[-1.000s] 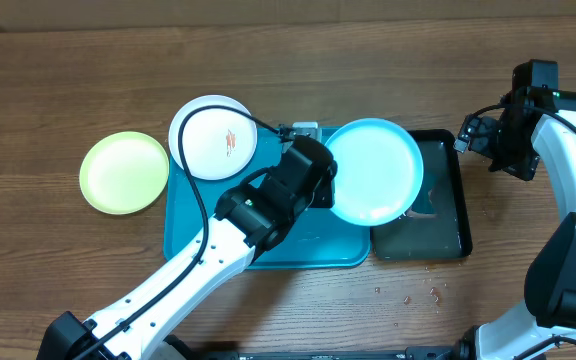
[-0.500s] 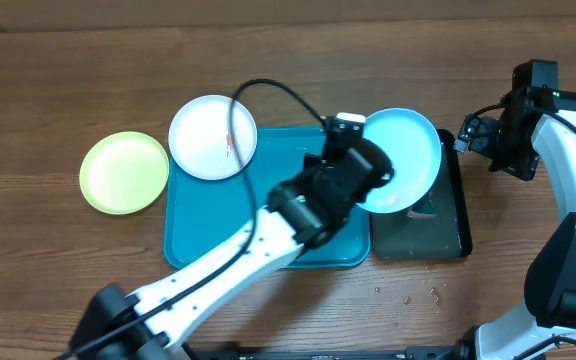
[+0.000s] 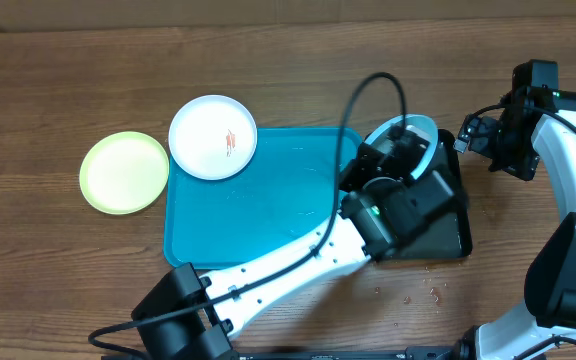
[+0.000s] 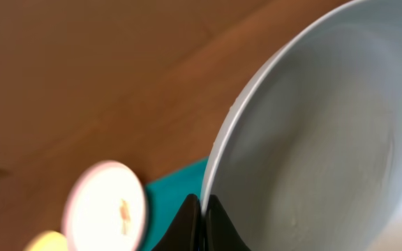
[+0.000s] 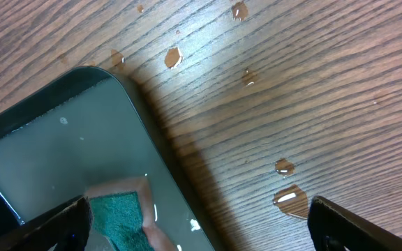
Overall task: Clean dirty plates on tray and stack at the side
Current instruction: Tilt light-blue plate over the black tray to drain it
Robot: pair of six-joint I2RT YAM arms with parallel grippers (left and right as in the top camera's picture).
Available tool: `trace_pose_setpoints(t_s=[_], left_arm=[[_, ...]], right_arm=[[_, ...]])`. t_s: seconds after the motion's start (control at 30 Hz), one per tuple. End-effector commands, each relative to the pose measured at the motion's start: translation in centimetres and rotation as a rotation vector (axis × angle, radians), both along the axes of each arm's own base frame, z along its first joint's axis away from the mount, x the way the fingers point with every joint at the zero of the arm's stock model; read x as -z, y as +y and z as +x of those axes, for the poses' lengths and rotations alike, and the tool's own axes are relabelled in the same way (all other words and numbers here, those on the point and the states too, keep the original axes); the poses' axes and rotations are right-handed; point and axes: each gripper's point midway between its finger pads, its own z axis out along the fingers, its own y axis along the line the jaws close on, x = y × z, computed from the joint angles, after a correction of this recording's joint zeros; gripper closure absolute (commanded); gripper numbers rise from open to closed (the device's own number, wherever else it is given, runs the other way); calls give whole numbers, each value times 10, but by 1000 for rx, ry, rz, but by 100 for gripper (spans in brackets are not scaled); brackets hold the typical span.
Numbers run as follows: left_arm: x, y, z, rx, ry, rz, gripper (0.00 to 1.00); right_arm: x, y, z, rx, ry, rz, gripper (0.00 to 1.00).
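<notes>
Next, I set the light blue plate on top of the yellow-green plate (image 3: 126, 175) with my left gripper.
My left gripper (image 3: 400, 160) is shut on the rim of the light blue plate (image 3: 413, 133) and holds it tilted on edge over the black tray (image 3: 464, 215). In the left wrist view the fingertips (image 4: 194, 222) pinch the rim of the light blue plate (image 4: 319, 139). The white plate (image 3: 213, 137) with a reddish smear lies at the far left corner of the turquoise tray (image 3: 258, 215). The yellow-green plate (image 3: 124, 172) lies on the table left of the tray. My right gripper (image 3: 465, 133) is open and empty beside the black tray's far right corner.
The black tray (image 5: 40, 139) holds water and a green sponge (image 5: 117, 217). Water drops (image 5: 289, 197) lie on the wooden table to its right and at its near side (image 3: 418, 295). My left arm crosses the turquoise tray's near right part.
My left gripper has carried the light blue plate rightward off the turquoise tray and tipped it on edge over the black tray. The right arm has not moved.
</notes>
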Motion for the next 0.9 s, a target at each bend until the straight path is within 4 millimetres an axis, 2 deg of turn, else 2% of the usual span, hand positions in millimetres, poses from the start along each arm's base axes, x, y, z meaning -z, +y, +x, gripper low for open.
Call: trace_pose_setpoints(t_s=[0.0,0.13,0.27,0.87], left_arm=[[-44,3,-9,-47,-168,124,96],[-60,-1,-23,-53,-241,201,96],[-65,-7,-28,-42,-263,214,96],[-61,-14,-28,-19,-243,160,96]], right_arm=[[-3,-1,1,11,-11,1,0],[-3,-1,1,11,-11,1,0],[-3,-1,1,11,-10,1,0],[-3,-1,1,11,-10,1,0]])
